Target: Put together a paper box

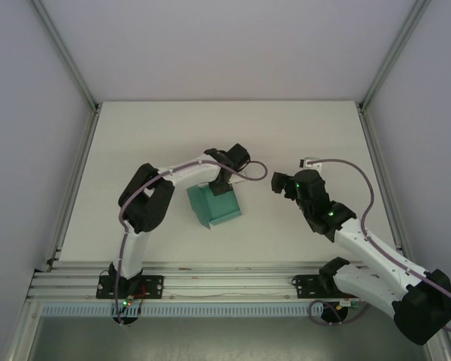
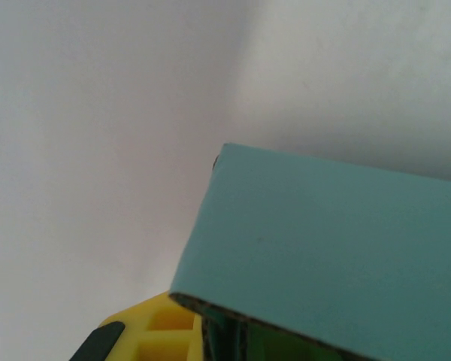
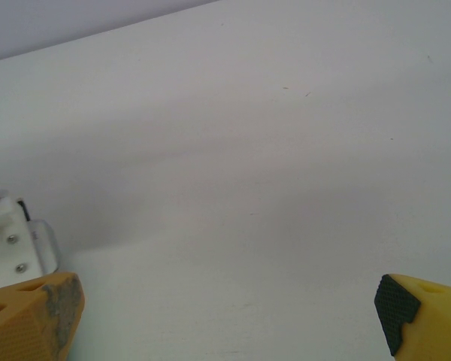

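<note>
The broad teal panel leans over my left gripper's finger, so I will open and retake the box's side point(image 2: 225, 332) by its corner, with both fingers clear of the panel.
The teal-green paper box point(image 1: 213, 207) stands partly folded on the white table point(image 1: 135, 150), left of centre, with its walls raised. My left gripper point(image 1: 221, 185) reaches down onto the box's far edge and is shut on a card wall. In the left wrist view a broad teal panel point(image 2: 338, 241) covers the lower right, with one yellow finger point(image 2: 146, 331) beside its cut edge. My right gripper point(image 1: 279, 185) hovers to the right of the box, apart from it. Its yellow fingertips point(image 3: 30, 320) stand wide open over bare table with nothing between them.
White walls and aluminium frame posts point(image 1: 68, 68) close in the table on three sides. A slotted rail point(image 1: 225, 282) carrying both arm bases runs along the near edge. A white part with screws point(image 3: 11, 241) shows at the left of the right wrist view.
</note>
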Motion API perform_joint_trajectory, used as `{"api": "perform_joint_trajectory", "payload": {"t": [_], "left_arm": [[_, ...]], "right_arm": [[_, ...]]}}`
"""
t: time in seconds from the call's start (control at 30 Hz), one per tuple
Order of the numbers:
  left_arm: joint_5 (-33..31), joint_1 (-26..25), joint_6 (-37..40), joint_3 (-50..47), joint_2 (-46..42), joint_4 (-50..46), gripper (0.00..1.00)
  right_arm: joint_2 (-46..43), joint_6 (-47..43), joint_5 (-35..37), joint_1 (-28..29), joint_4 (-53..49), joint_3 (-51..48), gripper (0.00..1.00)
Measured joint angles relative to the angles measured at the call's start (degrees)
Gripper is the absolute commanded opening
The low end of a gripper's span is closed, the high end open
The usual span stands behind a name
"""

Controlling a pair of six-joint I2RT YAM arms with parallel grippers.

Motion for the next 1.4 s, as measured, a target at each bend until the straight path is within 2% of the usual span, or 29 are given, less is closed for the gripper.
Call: {"api": "perform_joint_trajectory", "payload": {"t": [0.3,0.4,0.53,0.6,0.7,0.83,1.17,1.4], "left_arm": [[-8.94,-2.93,5.57,-2.71,1.33,7.39,0.02],[-9.64,-2.86,6.93,-2.73,1.36,8.33,0.15],[-9.2,-2.69,7.34,-2.86,1.16,9.09,0.23],[-8.66,-2.6,7.39,-3.19,0.55,9.09,0.37],[-7.65,-2.56,7.85,-3.34,-1.14,8.55,0.51],[-6.34,-2.56,8.11,-3.34,-4.11,7.82,0.61],[-1.51,-2.34,8.26,-3.87,-8.85,6.56,0.68],[4.92,1.01,8.46,0.68,-7.85,2.43,0.69]], "right_arm": [[0.02,-0.42,-0.46,-0.28,0.07,0.0,1.0],[0.35,-0.44,-0.52,-0.46,0.09,0.0,0.99],[0.5,-0.44,-0.92,-0.48,0.07,0.0,1.0],[0.48,-0.42,-1.36,-0.46,0.11,0.0,1.0],[0.46,-0.44,-2.1,-0.46,0.11,0.0,1.0],[-0.13,-0.44,-3.23,-0.46,0.09,0.0,1.0],[-1.7,-0.44,-4.79,-0.46,0.07,0.0,1.0],[-1.66,-0.55,-5.64,-0.46,0.07,0.0,1.0]]}}
